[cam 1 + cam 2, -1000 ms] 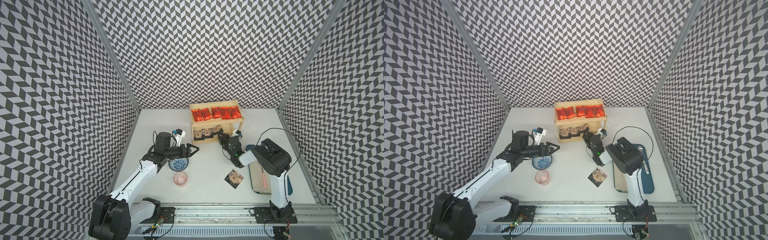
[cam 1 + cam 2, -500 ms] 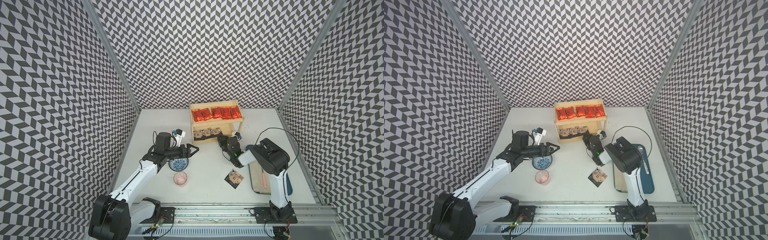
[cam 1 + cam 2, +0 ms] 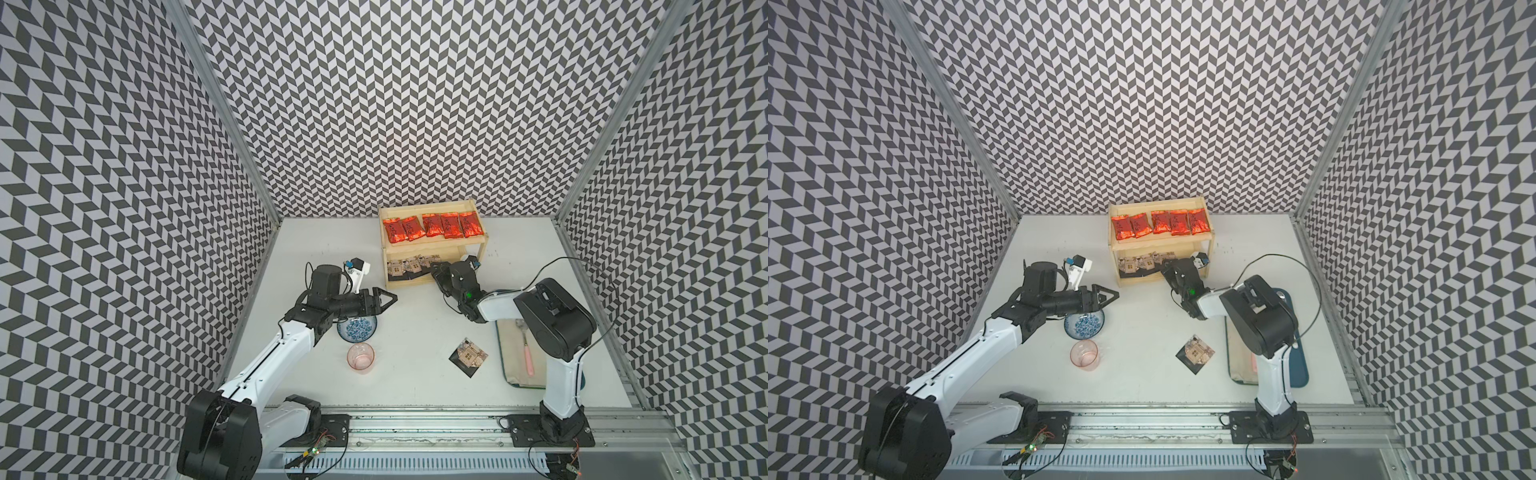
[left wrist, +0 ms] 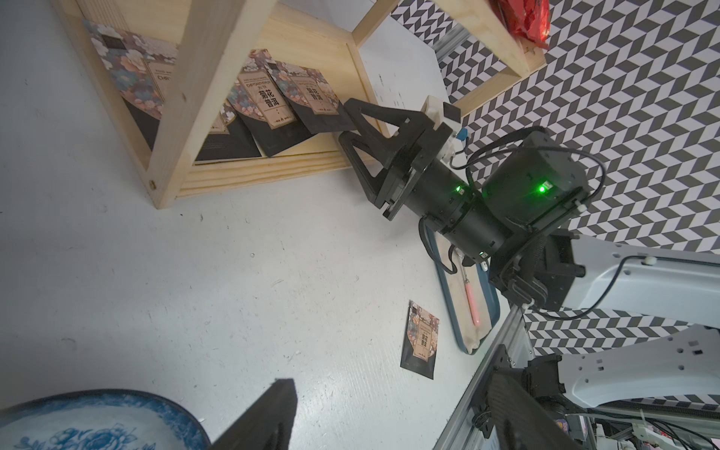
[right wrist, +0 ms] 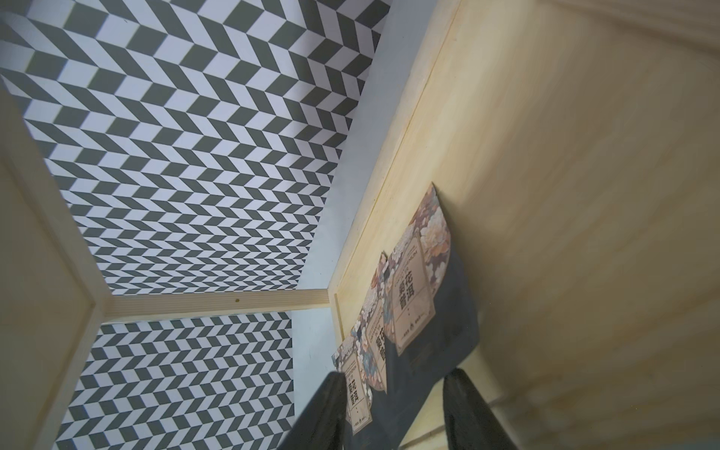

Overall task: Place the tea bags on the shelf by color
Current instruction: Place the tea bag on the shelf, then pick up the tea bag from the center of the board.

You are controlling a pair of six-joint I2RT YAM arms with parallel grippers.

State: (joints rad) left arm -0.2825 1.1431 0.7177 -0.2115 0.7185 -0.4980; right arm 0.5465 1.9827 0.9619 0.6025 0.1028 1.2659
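Note:
The black tea bag is lying on the table, and my left gripper needs to next grab its long side [image 3: 456,350] [image 4: 405,337], facing the blue patterned bowl.
The pale wood shelf [image 3: 432,206] [image 3: 1158,201] stands at the back. Several red tea bags [image 3: 432,225] [image 3: 1158,222] lie in a row on its upper board. Three black tea bags [image 3: 409,266] [image 4: 272,105] [image 5: 413,296] lie overlapping on the lower board. My right gripper [image 3: 436,270] [image 4: 345,120] [image 5: 395,376] is at the lower board's front. It is open, its fingers either side of the nearest black packet's dark end. Another black tea bag [image 3: 468,356] [image 4: 420,339] lies flat on the table. My left gripper [image 3: 392,298] [image 4: 389,413] hovers open and empty, left of the shelf.
A blue patterned bowl [image 3: 356,328] [image 4: 78,424] sits under my left wrist, with a pink cup [image 3: 360,358] just in front of it. A blue tray with beige cloth [image 3: 511,357] and a pink spoon [image 3: 527,361] lies at the right, partly under my right arm.
My right gripper's jaws have parted from shut to open, letting go of the black tea bag on the lower board. The left arm has not moved.

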